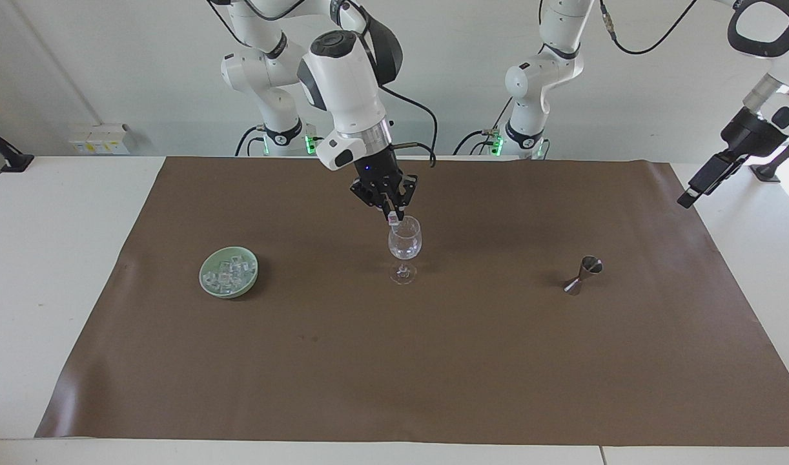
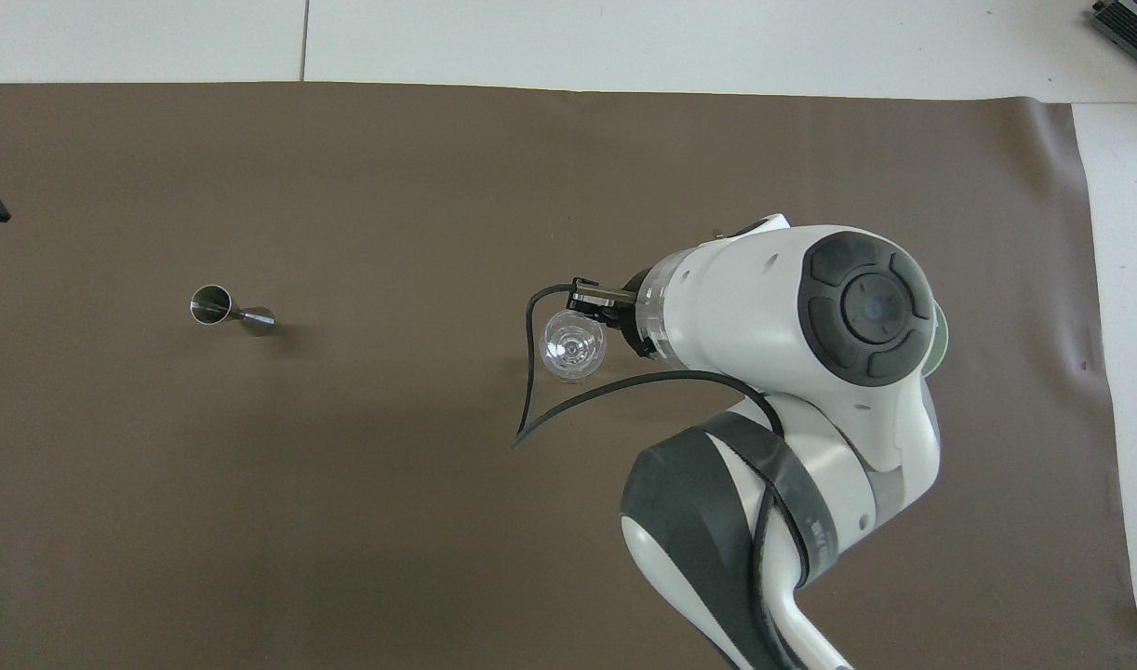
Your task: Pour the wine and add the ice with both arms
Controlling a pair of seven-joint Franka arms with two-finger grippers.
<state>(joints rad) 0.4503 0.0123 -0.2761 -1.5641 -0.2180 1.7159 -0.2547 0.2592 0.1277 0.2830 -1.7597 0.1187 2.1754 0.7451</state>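
My right gripper releases the ice cube, now just over the glass's rim, next inside the wine glass [image 2: 572, 346] standing on the brown mat.
My right gripper [image 1: 392, 216] is shut on one small clear cube of ice [image 1: 393, 220] and hangs just over the rim of the wine glass [image 1: 404, 240]. The glass stands upright mid-mat and looks clear inside [image 2: 573, 346]. In the overhead view the right gripper shows just beside the glass and hides the cube. More ice lies in a green bowl [image 1: 228, 272] toward the right arm's end of the mat. My left gripper [image 1: 688, 197] is shut and holds nothing, raised over the mat's edge at the left arm's end, where it waits. Wine is out of view.
A small metal jigger [image 1: 583, 274] stands on the brown mat [image 1: 433, 361] toward the left arm's end, also seen from overhead as the jigger [image 2: 217, 307]. A black cable [image 2: 531, 409] loops from the right wrist close beside the glass.
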